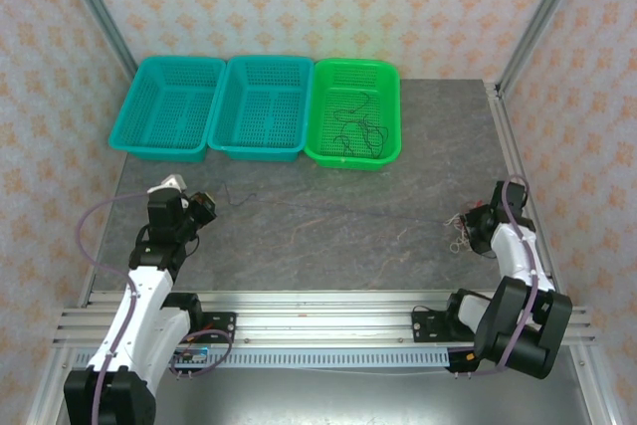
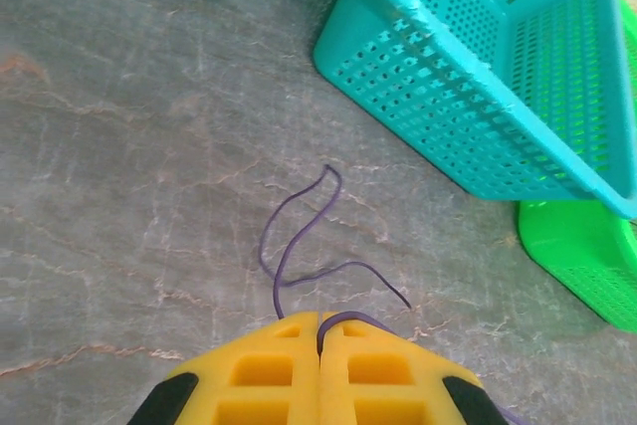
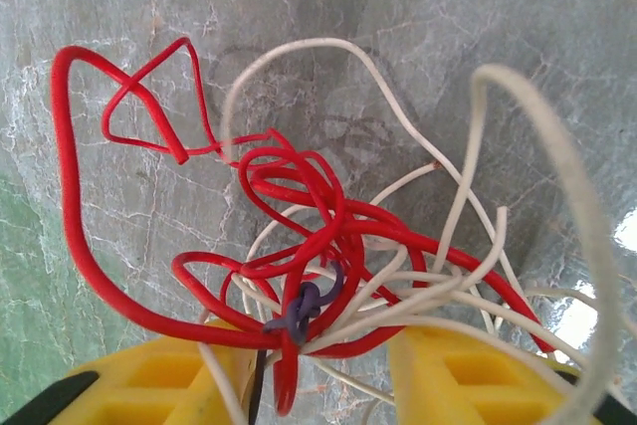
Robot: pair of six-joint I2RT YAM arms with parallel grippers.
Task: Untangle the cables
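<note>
The purple wire is held near its loose end by my left gripper, so next I take the wire nearer the tangle (image 1: 338,209) and lift it over the green basket.
The cables (image 3: 299,186) are a knot of red and white wires with a small purple knot (image 3: 304,308) in it, lying on the grey table. My right gripper (image 3: 318,345) stands open around the near side of the tangle, one yellow finger on each side. From above, the tangle (image 1: 458,236) sits at the right gripper (image 1: 470,228), near the table's right edge. A thin purple wire (image 2: 289,246) curls on the table and runs into my left gripper (image 2: 319,318), which is shut on it. From the left gripper (image 1: 204,204) a thin dark wire (image 1: 328,208) stretches across the table toward the tangle.
Two teal baskets (image 1: 179,60) (image 1: 269,60) and a green basket (image 1: 354,65) stand in a row at the back; thin dark cable (image 1: 358,131) lies in the green one. The teal basket (image 2: 478,77) and green basket (image 2: 587,256) are just ahead of the left gripper.
</note>
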